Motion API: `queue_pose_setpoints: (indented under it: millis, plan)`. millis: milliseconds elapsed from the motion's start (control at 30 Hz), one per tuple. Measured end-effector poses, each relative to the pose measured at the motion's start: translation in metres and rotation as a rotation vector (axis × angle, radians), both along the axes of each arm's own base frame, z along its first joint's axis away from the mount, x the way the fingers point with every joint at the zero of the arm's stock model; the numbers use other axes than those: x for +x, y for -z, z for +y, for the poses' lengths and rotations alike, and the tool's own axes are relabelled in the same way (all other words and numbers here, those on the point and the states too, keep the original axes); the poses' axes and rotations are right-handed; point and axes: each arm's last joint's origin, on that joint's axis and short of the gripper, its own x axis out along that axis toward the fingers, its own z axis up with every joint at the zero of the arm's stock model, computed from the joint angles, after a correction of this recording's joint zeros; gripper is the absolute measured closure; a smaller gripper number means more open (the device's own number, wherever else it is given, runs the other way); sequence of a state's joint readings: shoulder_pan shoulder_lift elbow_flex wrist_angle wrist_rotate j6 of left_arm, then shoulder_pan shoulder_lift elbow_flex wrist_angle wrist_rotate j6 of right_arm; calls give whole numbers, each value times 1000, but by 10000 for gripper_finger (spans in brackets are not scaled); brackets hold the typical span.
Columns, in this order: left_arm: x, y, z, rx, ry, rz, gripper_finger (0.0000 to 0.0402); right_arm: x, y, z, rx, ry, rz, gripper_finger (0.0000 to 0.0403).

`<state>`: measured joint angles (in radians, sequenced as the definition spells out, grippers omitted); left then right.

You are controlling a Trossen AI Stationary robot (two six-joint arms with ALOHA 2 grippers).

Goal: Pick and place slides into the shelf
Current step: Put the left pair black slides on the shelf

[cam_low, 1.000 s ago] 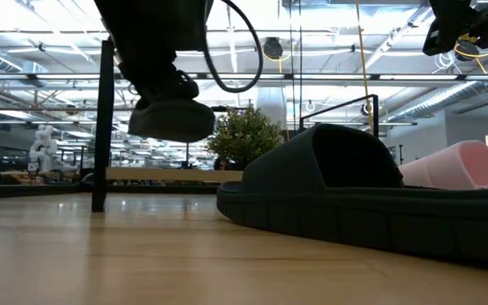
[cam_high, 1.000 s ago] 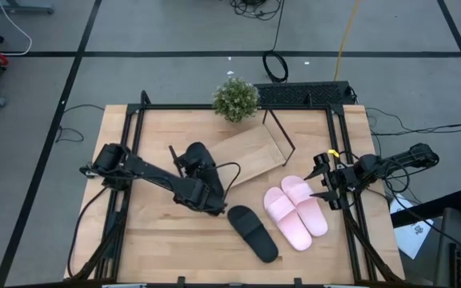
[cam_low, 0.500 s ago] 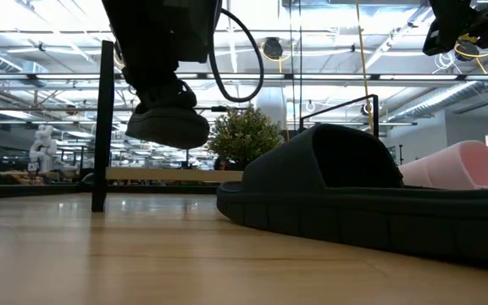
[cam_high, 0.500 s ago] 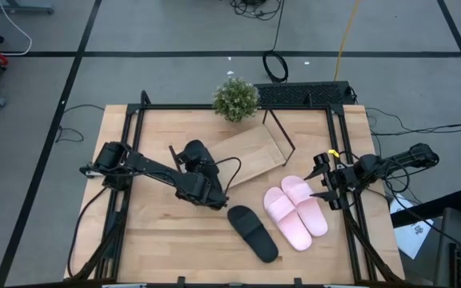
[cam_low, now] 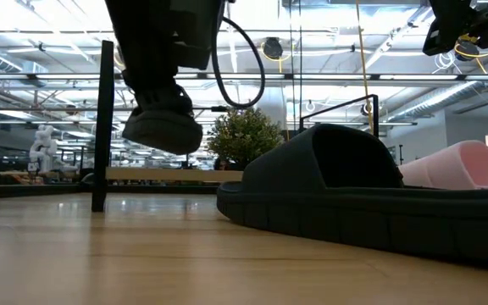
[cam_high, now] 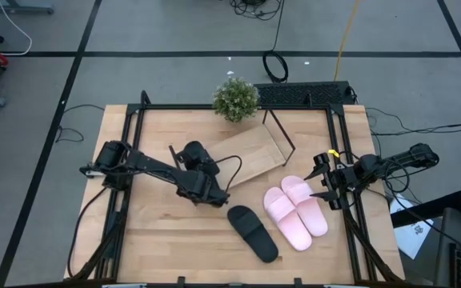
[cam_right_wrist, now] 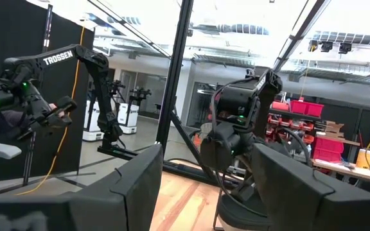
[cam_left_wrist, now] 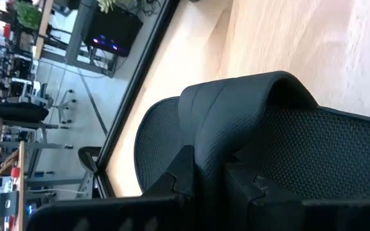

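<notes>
My left gripper is going to the shelf board's end (cam_high: 201, 170) nearest my left arm. It will release the black slide, now held above the table, there.
My left gripper (cam_high: 199, 170) is shut on a matte black slide (cam_high: 194, 152), held above the table at the near left end of the shelf (cam_high: 250, 150). The shelf is a slanted light-wood board with black rod frames. The low view shows this slide (cam_low: 163, 127) in the air. The second black slide (cam_high: 253, 233) lies sole-down on the table near its near edge. The pink pair (cam_high: 295, 210) lies side by side to its right. My right gripper (cam_high: 325, 181) hangs open over the table's right edge, beside the pink pair. My left gripper (cam_left_wrist: 214, 178) pinches the black slide between its two fingers at the edge of the wide strap (cam_left_wrist: 205, 138), on one long side. The fingers (cam_left_wrist: 184, 172) reach it from the table's near side. The slide is lifted clear of the table.
A small potted plant (cam_high: 235, 99) stands at the table's far edge, behind the shelf. Black frame rails (cam_high: 138, 120) run along the table's left, right and far sides. Bare wood (cam_high: 158, 236) lies left of the black slide on the table.
My left gripper has carried the held black slide a little toward the table's far edge, closer to the shelf's left end. It stays shut on the slide, which stays lifted.
</notes>
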<state>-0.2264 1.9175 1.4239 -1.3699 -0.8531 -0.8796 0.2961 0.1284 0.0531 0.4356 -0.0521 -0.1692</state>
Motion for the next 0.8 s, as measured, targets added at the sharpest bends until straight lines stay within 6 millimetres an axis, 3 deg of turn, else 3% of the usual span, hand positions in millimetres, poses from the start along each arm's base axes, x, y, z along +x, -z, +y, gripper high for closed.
queue_pose_setpoints:
  millis: [800]
  plan:
    - [2, 4, 10, -92, 13, 79, 366, 0, 1, 0, -2, -1, 8, 177]
